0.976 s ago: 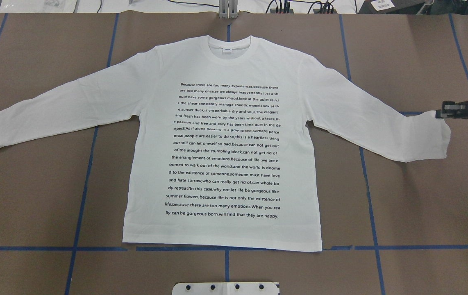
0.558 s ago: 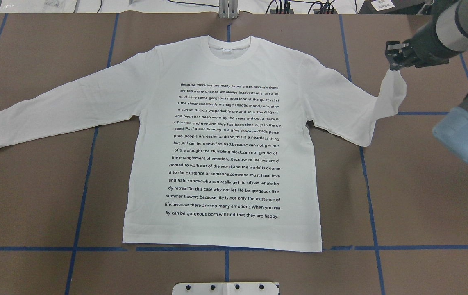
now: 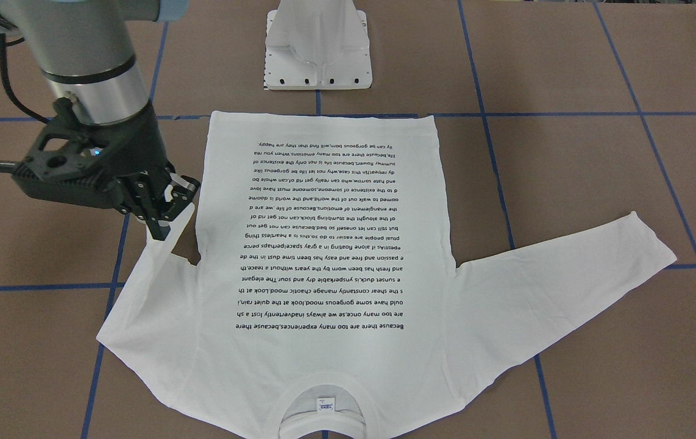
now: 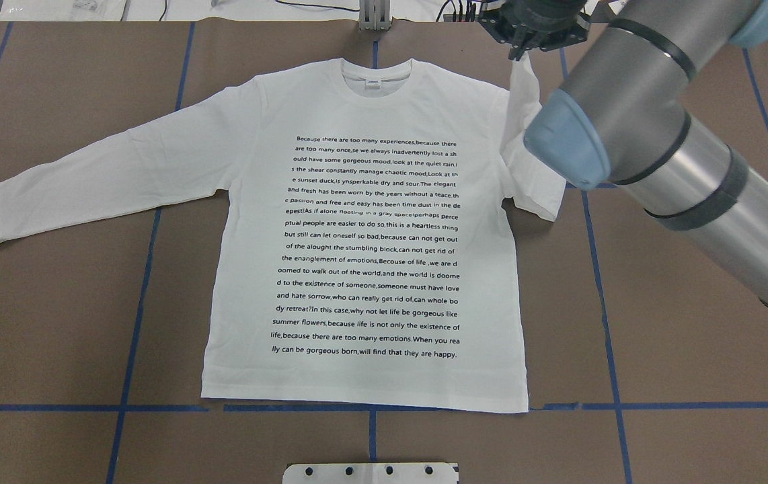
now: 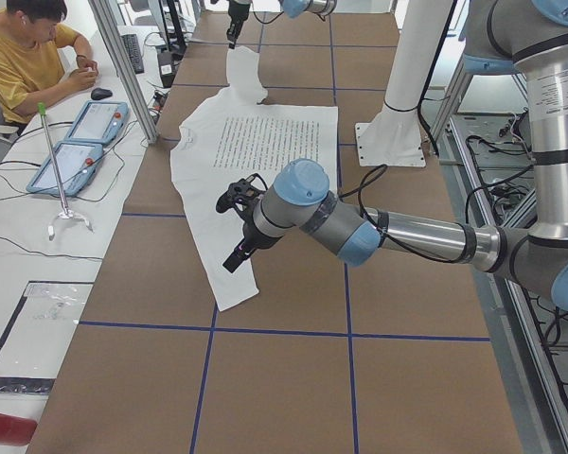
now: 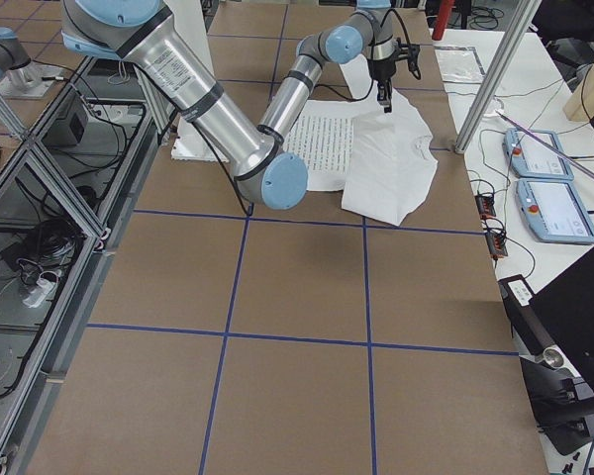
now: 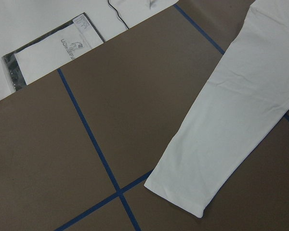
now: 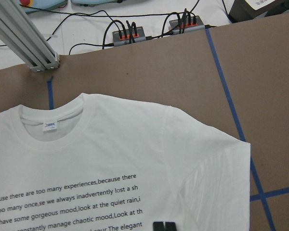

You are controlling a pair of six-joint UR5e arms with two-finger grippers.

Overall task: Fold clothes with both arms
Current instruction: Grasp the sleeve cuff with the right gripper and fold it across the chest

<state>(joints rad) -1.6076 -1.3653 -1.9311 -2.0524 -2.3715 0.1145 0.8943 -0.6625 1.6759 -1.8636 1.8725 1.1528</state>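
Next, my right gripper lets go of the lifted cuff on the shirt (image 3: 423, 292) between the printed text and the stretched-out sleeve.
The white long-sleeved T-shirt (image 4: 370, 269) lies flat on the table, printed text up, collar (image 4: 376, 79) at the far edge. My right gripper (image 4: 526, 48) is shut on the cuff of the right sleeve (image 4: 524, 94) and holds it lifted above the right shoulder. The same grip shows in the front view (image 3: 163, 224). The left sleeve (image 4: 101, 181) lies stretched out flat. My left gripper (image 5: 233, 232) shows only in the exterior left view, hovering over that sleeve's cuff end (image 7: 192, 192). I cannot tell if it is open.
The white pedestal base (image 3: 317, 49) stands at the shirt's hem side. Blue tape lines (image 4: 135, 323) cross the brown table. Power strips (image 8: 130, 34) and an aluminium post (image 8: 24, 38) line the far edge. An operator (image 5: 28, 52) sits at the side with tablets (image 5: 76, 142).
My right gripper has carried the right cuff from the far right of the table up and inward to above the shoulder. The sleeve now hangs doubled. The rest of the shirt has not moved.
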